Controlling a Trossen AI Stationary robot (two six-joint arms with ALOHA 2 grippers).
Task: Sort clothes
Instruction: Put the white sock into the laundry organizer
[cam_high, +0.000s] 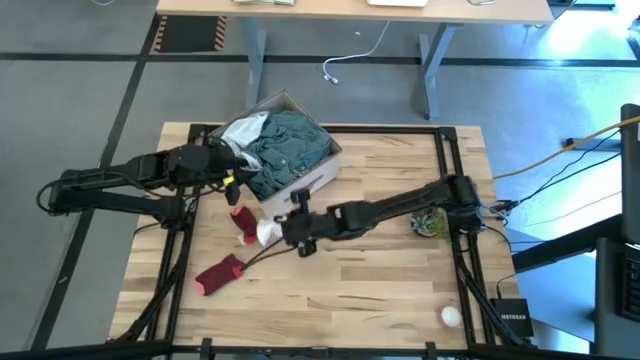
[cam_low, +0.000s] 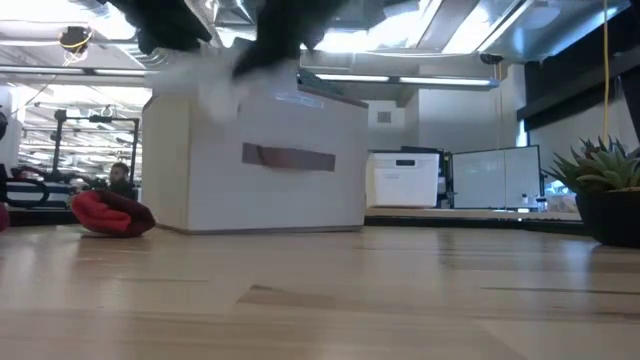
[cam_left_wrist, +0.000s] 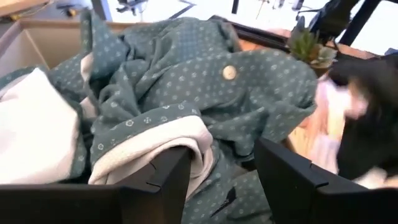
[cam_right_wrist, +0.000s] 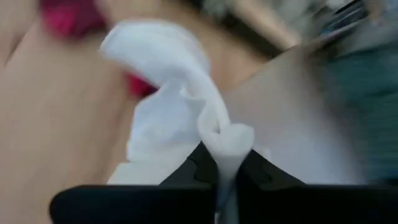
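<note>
The robot's left gripper should next move to the dark red sock nearer the box (cam_high: 245, 224), beside the white piece, and close there.
A beige cardboard box (cam_high: 312, 181) at the table's far middle holds a teal-green patterned garment (cam_high: 290, 145) and a white piece (cam_high: 243, 131). My left gripper (cam_high: 232, 168) stands open at the box's left rim, its fingers over the teal garment (cam_left_wrist: 186, 93) and its pale lining (cam_left_wrist: 149, 149). My right gripper (cam_high: 283, 232) is shut on a small white piece of clothing (cam_high: 267, 234) just in front of the box. Two dark red socks lie flat on the table, one (cam_high: 241, 222) beside the white piece, one (cam_high: 218, 272) nearer the front. My left gripper has the teal garment's folds between and under its open fingers (cam_left_wrist: 165, 180); whether they touch the cloth I cannot tell. My right gripper pinches a bunched fold (cam_right_wrist: 227, 140) of the white piece between its two fingers, slanting down from the table's right. The cloth is gathered into a twist at the fingers and spreads slack beyond them. It shows as a blurred white shape (cam_low: 215, 88) high above the tabletop, clear of it.
A small potted plant (cam_high: 430, 222) stands at the right, by my right arm. A small white ball (cam_high: 451, 316) lies near the front right corner. Bare wood stretches across the table's front and middle.
</note>
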